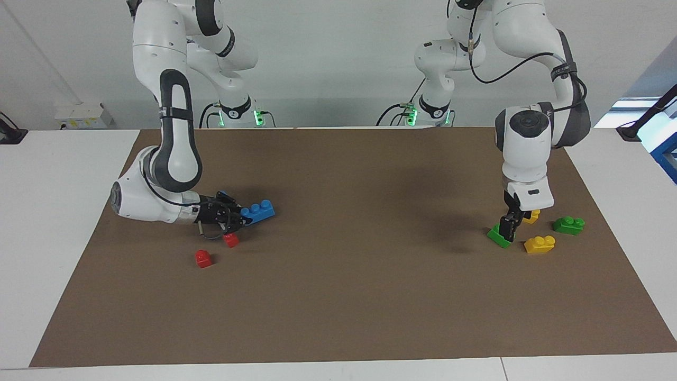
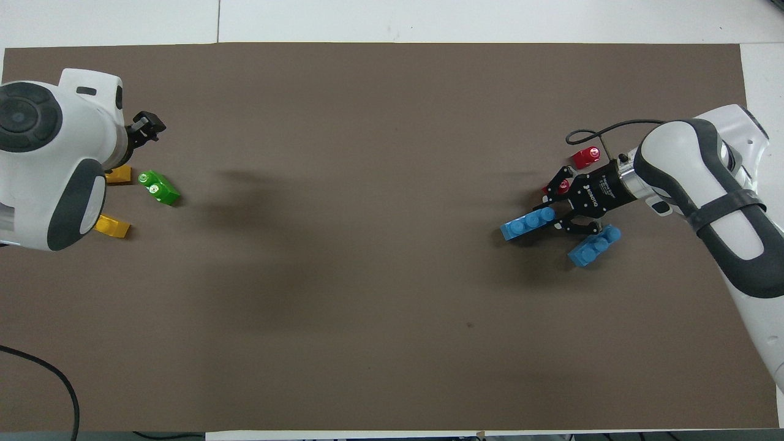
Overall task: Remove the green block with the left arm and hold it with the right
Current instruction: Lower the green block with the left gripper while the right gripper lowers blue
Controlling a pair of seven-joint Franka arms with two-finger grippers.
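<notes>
My right gripper needs to release the blue brick, now held low over the mat, so that it rests on the mat [image 2: 548, 228] between the red blocks and the other blue brick.
The green block [image 1: 497, 235] [image 2: 160, 188] lies tilted on the brown mat [image 1: 370, 296] at the left arm's end. My left gripper [image 1: 509, 227] [image 2: 149, 127] hangs open high above the mat, holding nothing, its fingertips well clear of the block. At the other end my right gripper [image 1: 239, 217] [image 2: 553, 218] is low over the mat, shut on the end of a long blue brick [image 1: 259, 210] [image 2: 527, 223] that sticks out forward.
A twin green brick [image 1: 568, 225] and two yellow bricks [image 1: 539, 244] [image 1: 532, 214] lie beside the green block. A second blue brick [image 2: 594, 245] and two red blocks [image 1: 203, 259] [image 1: 230, 241] lie around the right gripper.
</notes>
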